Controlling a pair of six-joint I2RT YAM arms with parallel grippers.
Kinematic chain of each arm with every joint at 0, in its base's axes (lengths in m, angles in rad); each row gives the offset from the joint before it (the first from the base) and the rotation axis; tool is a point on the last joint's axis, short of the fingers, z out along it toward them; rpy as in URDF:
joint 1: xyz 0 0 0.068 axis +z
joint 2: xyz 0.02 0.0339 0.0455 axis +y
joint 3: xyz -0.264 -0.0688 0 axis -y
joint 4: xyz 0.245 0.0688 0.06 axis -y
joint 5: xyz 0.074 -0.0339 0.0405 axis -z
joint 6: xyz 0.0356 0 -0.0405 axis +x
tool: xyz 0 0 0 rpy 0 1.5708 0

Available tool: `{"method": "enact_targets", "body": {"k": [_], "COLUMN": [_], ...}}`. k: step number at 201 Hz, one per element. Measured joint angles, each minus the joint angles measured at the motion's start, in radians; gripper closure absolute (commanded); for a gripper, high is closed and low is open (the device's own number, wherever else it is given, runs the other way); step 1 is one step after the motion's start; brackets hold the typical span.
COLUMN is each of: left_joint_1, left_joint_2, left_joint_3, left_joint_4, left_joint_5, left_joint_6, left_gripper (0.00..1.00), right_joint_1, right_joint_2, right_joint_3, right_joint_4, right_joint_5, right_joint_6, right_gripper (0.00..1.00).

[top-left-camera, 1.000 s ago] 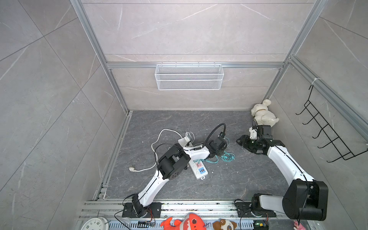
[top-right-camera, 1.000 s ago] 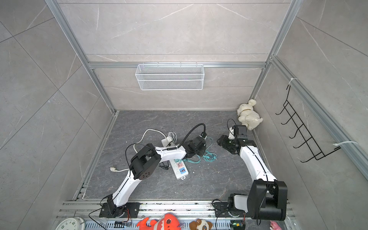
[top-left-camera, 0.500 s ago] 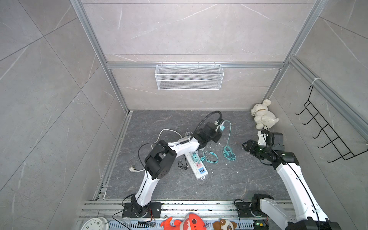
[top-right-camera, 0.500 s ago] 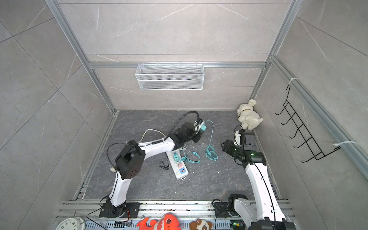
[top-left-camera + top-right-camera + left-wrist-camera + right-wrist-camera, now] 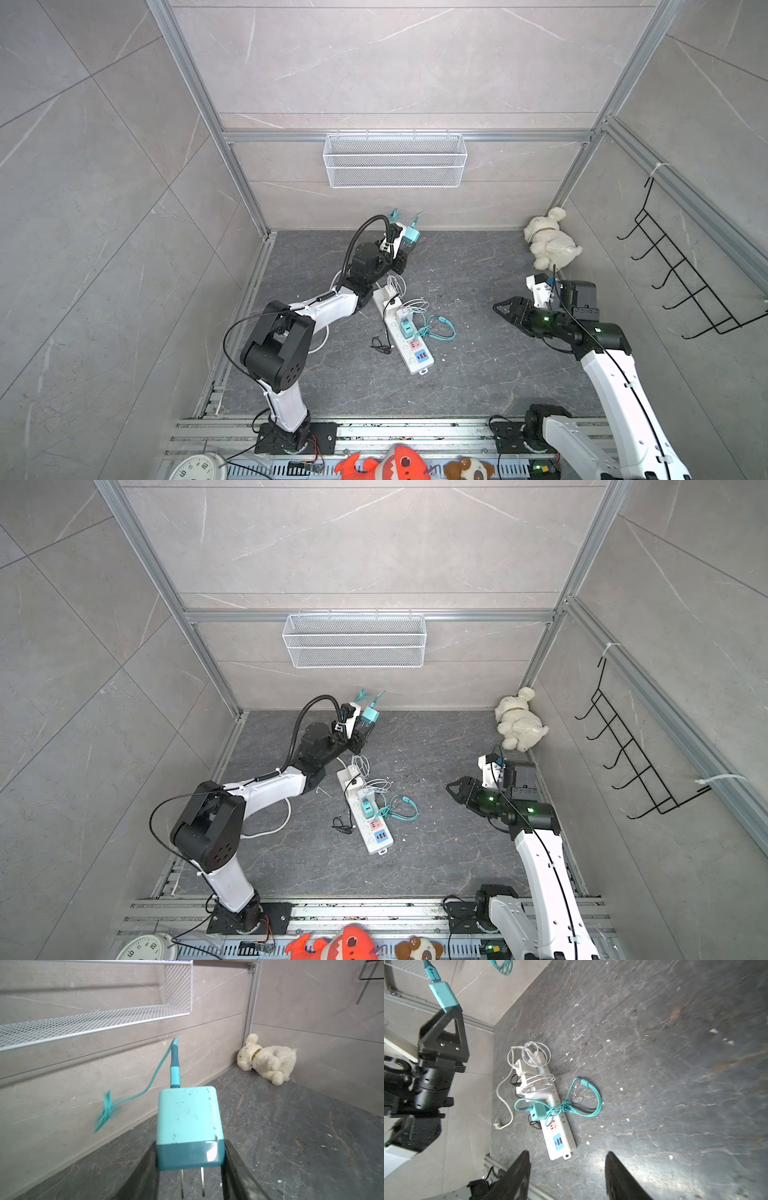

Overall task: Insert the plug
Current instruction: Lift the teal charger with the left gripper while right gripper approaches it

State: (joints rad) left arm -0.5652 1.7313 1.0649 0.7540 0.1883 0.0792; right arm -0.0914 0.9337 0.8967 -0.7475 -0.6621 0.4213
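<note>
The teal plug is held by my left gripper, and my right gripper needs to close on the cable end (image 5: 437, 988) of that plug, so its prongs stay free.
My left gripper (image 5: 190, 1148) is shut on the dark base of a teal plug (image 5: 189, 1118), whose two prongs point back toward the wrist. It holds the plug (image 5: 411, 239) high near the back wall, above the far end of the white power strip (image 5: 417, 366). The plug's teal cable (image 5: 145, 1091) hangs off with a blurred bundle at its end. A second teal charger (image 5: 537, 1112) sits plugged into the power strip (image 5: 570, 1142). My right gripper (image 5: 568, 1153) is open and empty, hovering to the right of the power strip (image 5: 376, 846). In both top views it (image 5: 500, 309) points left.
White chargers with coiled cords (image 5: 535, 1057) crowd the strip's far end. A plush dog (image 5: 548, 245) lies in the back right corner. A wire basket (image 5: 395, 160) hangs on the back wall and a black hook rack (image 5: 681, 282) on the right wall. Toys (image 5: 395, 463) line the front rail.
My left gripper has lifted the teal plug from beside the strip up toward the back wall, its cable swinging free. The right arm has drawn back to the right and risen.
</note>
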Motion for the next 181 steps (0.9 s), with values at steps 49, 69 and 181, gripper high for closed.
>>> {"method": "enact_targets", "body": {"k": [49, 69, 181], "left_joint_1": [-0.041, -0.101, -0.339], "left_joint_2": [-0.111, -0.139, 0.031], "left_joint_3": [-0.233, -0.273, -0.152], "left_joint_4": [0.273, 0.322, 0.501], "left_joint_5": [0.053, 0.063, 0.138], "left_joint_6": [-0.001, 0.027, 0.172], "left_gripper": [0.77, 0.78, 0.82], "right_joint_1": [0.000, 0.000, 0.000], "right_joint_2": [0.068, 0.077, -0.083], "right_joint_3": [0.045, 0.046, 0.106], "right_joint_4": [0.042, 0.062, -0.046], "right_joint_5": [-0.141, -0.172, -0.228], "right_joint_6": [0.000, 0.005, 0.012], "right_gripper": [0.42, 0.42, 0.42]}}
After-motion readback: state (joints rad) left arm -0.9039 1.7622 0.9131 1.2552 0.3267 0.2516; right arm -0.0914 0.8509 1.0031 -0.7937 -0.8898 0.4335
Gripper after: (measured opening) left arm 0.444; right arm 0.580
